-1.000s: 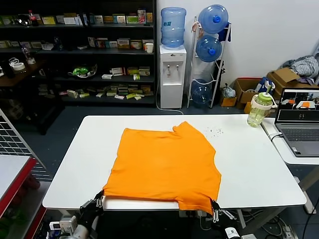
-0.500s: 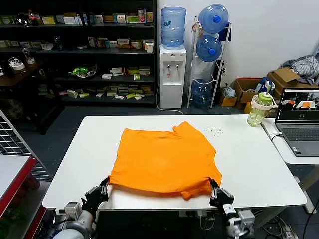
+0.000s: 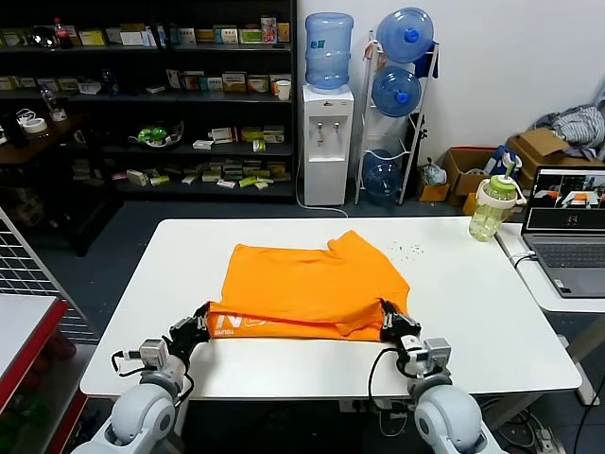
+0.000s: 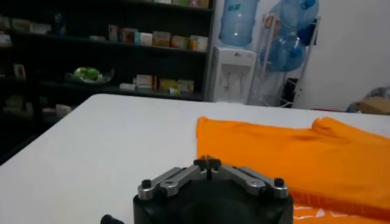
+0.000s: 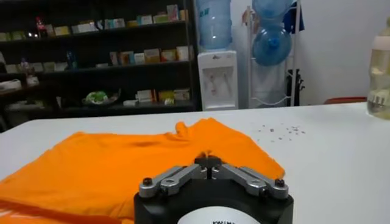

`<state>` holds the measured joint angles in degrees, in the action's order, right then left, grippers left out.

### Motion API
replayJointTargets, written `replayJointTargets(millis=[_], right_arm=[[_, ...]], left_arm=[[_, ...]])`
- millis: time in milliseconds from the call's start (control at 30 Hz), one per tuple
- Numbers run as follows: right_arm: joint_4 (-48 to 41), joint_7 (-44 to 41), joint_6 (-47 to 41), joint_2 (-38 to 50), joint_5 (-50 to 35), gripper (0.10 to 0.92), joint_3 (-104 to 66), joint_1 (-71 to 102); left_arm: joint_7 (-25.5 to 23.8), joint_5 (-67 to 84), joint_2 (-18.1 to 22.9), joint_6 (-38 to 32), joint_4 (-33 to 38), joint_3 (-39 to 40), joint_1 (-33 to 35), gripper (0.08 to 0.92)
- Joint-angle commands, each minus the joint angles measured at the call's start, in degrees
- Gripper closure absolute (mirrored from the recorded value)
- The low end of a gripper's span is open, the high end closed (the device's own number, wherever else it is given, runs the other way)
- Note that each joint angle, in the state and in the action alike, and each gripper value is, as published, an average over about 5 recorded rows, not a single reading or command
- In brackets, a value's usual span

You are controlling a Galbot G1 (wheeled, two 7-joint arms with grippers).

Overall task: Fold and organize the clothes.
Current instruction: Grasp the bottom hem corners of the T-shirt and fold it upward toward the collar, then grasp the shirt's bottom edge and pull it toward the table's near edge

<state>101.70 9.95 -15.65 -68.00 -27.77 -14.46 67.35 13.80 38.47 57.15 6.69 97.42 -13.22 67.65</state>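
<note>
The orange T-shirt is lying well back from the table's near edge. Next, my left gripper grabs the T-shirt's lower near corner (image 3: 216, 332) and pulls it closer with my right gripper.
The clothes are one orange T-shirt (image 3: 312, 279) lying on the white table (image 3: 482, 322), with its near hem turned up and back over itself. White lettering (image 3: 232, 324) shows on the turned-up strip. My left gripper (image 3: 200, 318) is shut on the hem's left corner. The right gripper (image 3: 388, 316) is shut on the right corner. In the left wrist view the left gripper (image 4: 208, 162) pinches a sliver of orange, and the T-shirt (image 4: 292, 155) spreads beyond it. In the right wrist view the right gripper (image 5: 209, 159) is closed at the T-shirt (image 5: 122, 164) edge.
A green-lidded bottle (image 3: 492, 208) and an open laptop (image 3: 567, 236) stand at the far right. Small specks (image 3: 408, 251) dot the table behind the shirt. A water dispenser (image 3: 326, 142) and dark shelves (image 3: 142, 104) stand beyond the table.
Both grippers have risen from below the table's front edge and carried the hem up and away from me over the shirt. The lettered underside now shows.
</note>
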Motion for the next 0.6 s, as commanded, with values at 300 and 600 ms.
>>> replayJointTargets(millis=[300,600], right_arm=[[-2.5,-2.6,-0.3,1.6,0.6,0.602,-1.1,-2.1],[-0.2,-6.3,-1.5,7.1,-0.9,0.342,-6.5,7.6]], left_arm=[[-0.5,0.2,-0.2,3.1,1.8,-0.2,1.8,0.695],[0.0,2.2,0.6,4.1,3.7,-1.1,7.6,0.435]])
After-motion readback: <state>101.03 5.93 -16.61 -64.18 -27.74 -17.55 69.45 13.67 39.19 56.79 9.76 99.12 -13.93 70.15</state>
